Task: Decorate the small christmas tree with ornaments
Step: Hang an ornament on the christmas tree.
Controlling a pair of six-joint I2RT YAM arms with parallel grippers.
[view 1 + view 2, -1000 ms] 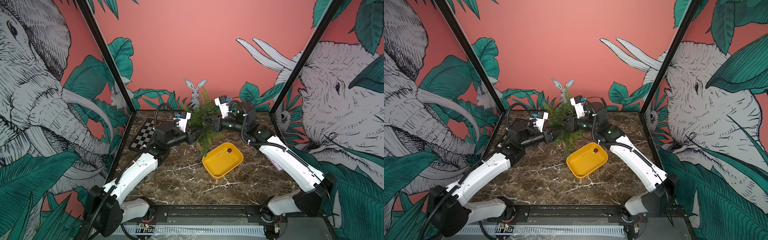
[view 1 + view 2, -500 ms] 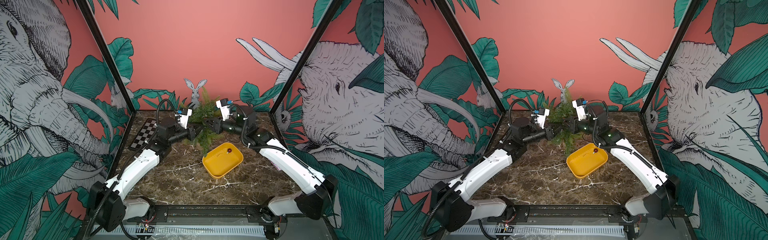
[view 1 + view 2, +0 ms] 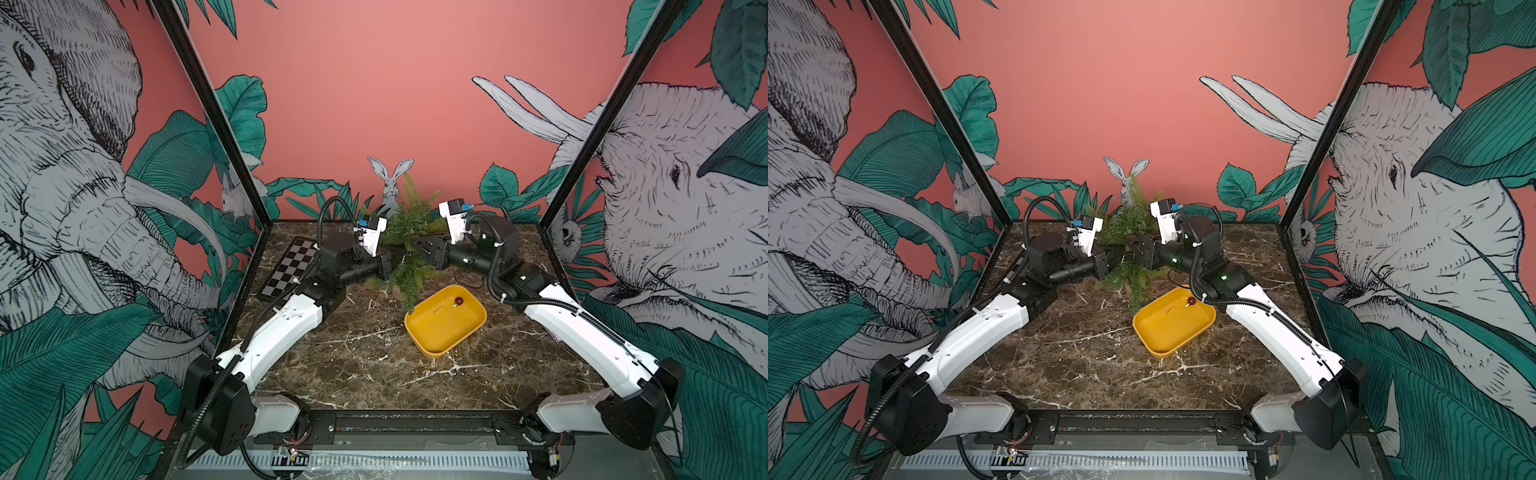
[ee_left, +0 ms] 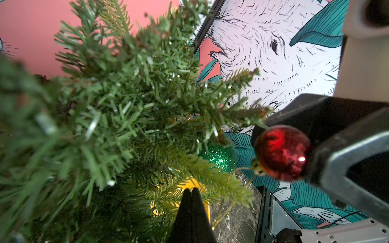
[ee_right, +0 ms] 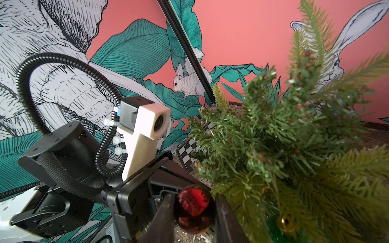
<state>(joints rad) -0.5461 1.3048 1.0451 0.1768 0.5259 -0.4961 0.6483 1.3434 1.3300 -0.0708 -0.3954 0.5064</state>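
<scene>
I should back my left gripper off, open it and pinch the string's loose end (image 4: 215,224) near the branch, because the red ornament's string hangs beside that gripper's shut fingers.
The small christmas tree (image 3: 409,232) (image 3: 1127,224) stands at the back of the table between both arms. My right gripper (image 5: 194,210) is shut on a glossy red ornament (image 4: 282,152), held at the tree's right side beside a branch tip. My left gripper (image 4: 191,202) is shut, its black fingertips pressed together among the lower needles on the tree's left side (image 3: 401,259). I cannot tell whether they pinch a branch. A glittery green ornament (image 4: 219,156) hangs inside the tree. Another small red ornament (image 3: 458,300) lies in the yellow tray.
The yellow tray (image 3: 444,328) sits just in front of the tree, right of centre. A black-and-white checkerboard (image 3: 291,268) lies flat at the back left. Mural walls close in the back and both sides.
My left gripper has pushed forward into the tree's left side and closed its fingers. The right gripper has kept the red ornament at the tree with only a slight shift.
</scene>
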